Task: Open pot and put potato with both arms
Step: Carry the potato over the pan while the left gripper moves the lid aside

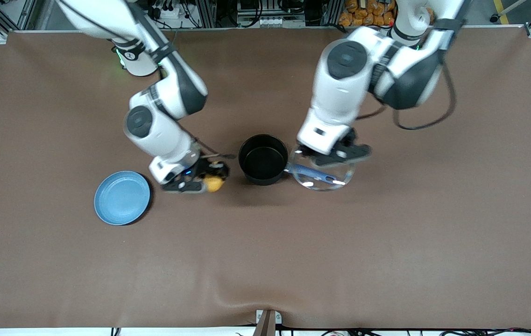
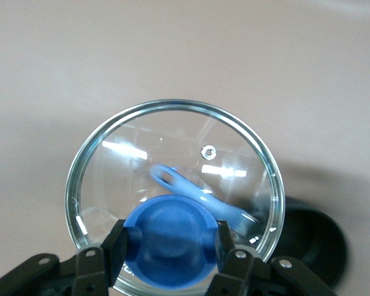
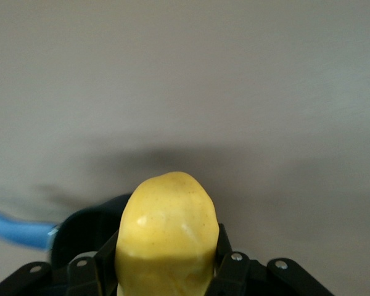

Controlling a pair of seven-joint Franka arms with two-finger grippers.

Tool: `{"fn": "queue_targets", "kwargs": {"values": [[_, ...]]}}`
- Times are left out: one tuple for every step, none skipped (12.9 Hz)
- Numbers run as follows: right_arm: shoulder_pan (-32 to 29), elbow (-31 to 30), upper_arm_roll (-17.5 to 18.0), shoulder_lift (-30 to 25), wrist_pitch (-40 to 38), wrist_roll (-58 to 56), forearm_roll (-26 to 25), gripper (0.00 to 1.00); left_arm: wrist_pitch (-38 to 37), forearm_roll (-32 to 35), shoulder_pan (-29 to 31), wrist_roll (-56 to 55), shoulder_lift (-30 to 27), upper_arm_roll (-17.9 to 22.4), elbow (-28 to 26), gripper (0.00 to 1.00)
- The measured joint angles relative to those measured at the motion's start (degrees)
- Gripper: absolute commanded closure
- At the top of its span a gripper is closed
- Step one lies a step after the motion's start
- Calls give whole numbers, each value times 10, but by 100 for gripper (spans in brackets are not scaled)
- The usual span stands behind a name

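Observation:
The robot's left gripper needs to release the glass lid on the bare table (image 1: 409, 191) well past the tip of the blue handle. The lid is now held over that handle.
The black pot (image 1: 263, 159) stands open at the table's middle, its blue handle (image 1: 314, 174) pointing toward the left arm's end. My left gripper (image 1: 331, 162) is shut on the blue knob (image 2: 169, 239) of the glass lid (image 1: 323, 181) and holds the lid over the handle. The handle shows through the glass (image 2: 197, 194) in the left wrist view, with the pot (image 2: 314, 246) beside it. My right gripper (image 1: 209, 179) is shut on the yellow potato (image 1: 214, 183), well above the table beside the pot, toward the right arm's end. In the right wrist view the potato (image 3: 166, 231) sits between the fingers, with the pot (image 3: 86, 231) below it.
A flat light-blue plate (image 1: 122, 197) lies toward the right arm's end, a little nearer the front camera than the pot. The brown table cover (image 1: 265, 261) stretches bare toward the front edge.

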Motion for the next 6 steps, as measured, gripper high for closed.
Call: {"fn": "queue_targets", "kwargs": {"values": [[24,0,0,0,6,3,0,100,0,0,40,40,-5,0,-14,100],[44,0,0,0,10,3,-1,100,1,0,77,78,-8,0,-25,100],[62,1,-1,0,12,3,-8,100,2,-1,113,114,-8,1,-35,100],[77,1,-1,0,13,4,-26,100,5,-2,144,144,-8,0,-46,100],[90,1,-1,1,13,9,-49,100,14,-2,172,163,-9,0,-62,100],[100,1,-2,3,12,18,-70,100,36,-2,195,171,-9,0,-84,100]]}}
